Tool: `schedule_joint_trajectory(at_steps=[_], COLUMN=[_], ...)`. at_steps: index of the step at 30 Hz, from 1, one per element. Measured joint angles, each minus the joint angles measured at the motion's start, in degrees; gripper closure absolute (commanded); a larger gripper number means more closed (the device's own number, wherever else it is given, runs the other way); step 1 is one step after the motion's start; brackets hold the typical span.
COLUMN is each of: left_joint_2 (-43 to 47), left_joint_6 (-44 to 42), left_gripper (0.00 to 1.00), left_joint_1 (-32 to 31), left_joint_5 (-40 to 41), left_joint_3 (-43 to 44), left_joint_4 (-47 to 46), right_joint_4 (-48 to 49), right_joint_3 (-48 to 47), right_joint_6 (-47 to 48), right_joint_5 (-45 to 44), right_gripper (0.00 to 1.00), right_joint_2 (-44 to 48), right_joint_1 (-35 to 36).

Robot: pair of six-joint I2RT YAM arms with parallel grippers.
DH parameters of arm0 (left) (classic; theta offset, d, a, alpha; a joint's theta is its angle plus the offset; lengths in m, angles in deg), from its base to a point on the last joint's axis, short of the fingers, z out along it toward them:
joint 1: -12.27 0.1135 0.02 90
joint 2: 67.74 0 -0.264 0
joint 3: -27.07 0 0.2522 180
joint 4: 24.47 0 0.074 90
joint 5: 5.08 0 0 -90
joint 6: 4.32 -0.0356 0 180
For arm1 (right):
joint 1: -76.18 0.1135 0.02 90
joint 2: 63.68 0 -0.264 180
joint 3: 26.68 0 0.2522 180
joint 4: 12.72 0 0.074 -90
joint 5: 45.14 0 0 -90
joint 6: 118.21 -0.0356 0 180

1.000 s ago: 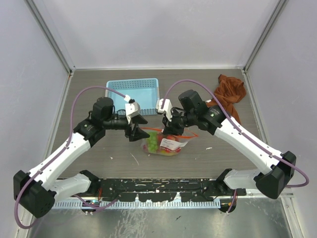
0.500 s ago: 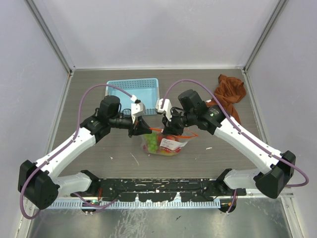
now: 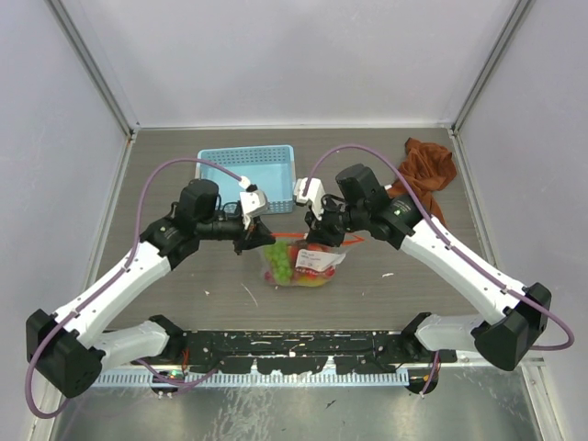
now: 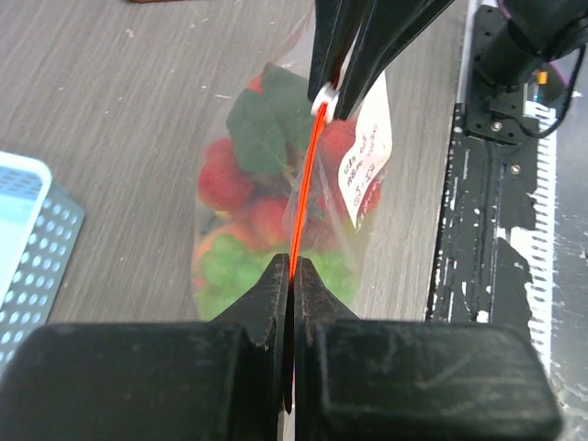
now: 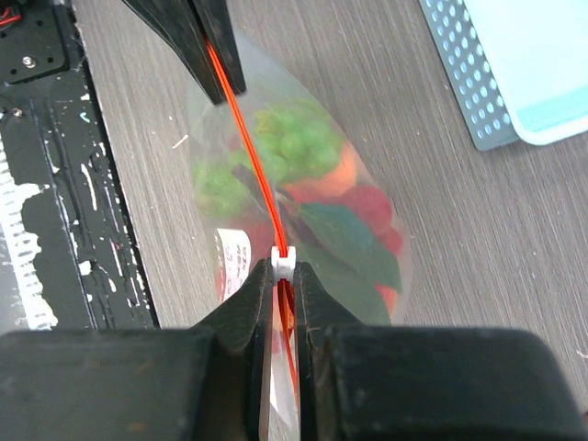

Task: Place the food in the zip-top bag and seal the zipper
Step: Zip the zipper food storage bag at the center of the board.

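Note:
My right gripper has the white slider. It will let go of it at the zipper's end (image 3: 347,229) nearest the rust-brown cloth.
The clear zip-top bag (image 3: 299,266) hangs between both grippers just above the table. Inside it is the food: green grapes (image 4: 225,271), red strawberries (image 4: 220,179) and a green leaf (image 4: 262,129). The red-orange zipper (image 4: 303,184) runs taut from one gripper to the other. My left gripper (image 4: 292,268) is shut on the zipper's left end. My right gripper (image 5: 285,268) is shut on the zipper at its white slider (image 5: 285,261), partway along. In the top view the left gripper (image 3: 260,241) and right gripper (image 3: 323,235) face each other across the bag.
A light-blue perforated basket (image 3: 246,168) stands behind the bag at centre-left. A rust-brown cloth (image 3: 427,170) lies at the back right. The black base rail (image 3: 294,344) runs along the near edge.
My left gripper moved right to the bag's left end and closed on the zipper. The right gripper kept its grip and shifted slightly back.

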Motion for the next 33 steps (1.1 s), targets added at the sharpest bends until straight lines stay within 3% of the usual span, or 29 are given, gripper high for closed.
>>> schedule_joint_trajectory(at_steps=[16,33], left_joint_2=[5.09,5.86], left_joint_6=[-0.09,2.36], left_gripper=[1.0,1.0], left_joint_1=[0.28,3.82], left_joint_5=[15.78,19.82], left_joint_3=[0.0,-1.29], left_joint_4=[3.96,4.42], right_joint_4=[-1.07,-1.44], right_joint_3=[2.29,5.05], right_joint_6=[-1.46,-5.29], right_joint_5=[-5.53,-12.0], right_gripper=[1.0,1.0], right_joint_2=[3.56,6.51], right_joint_1=[-3.98,-8.72])
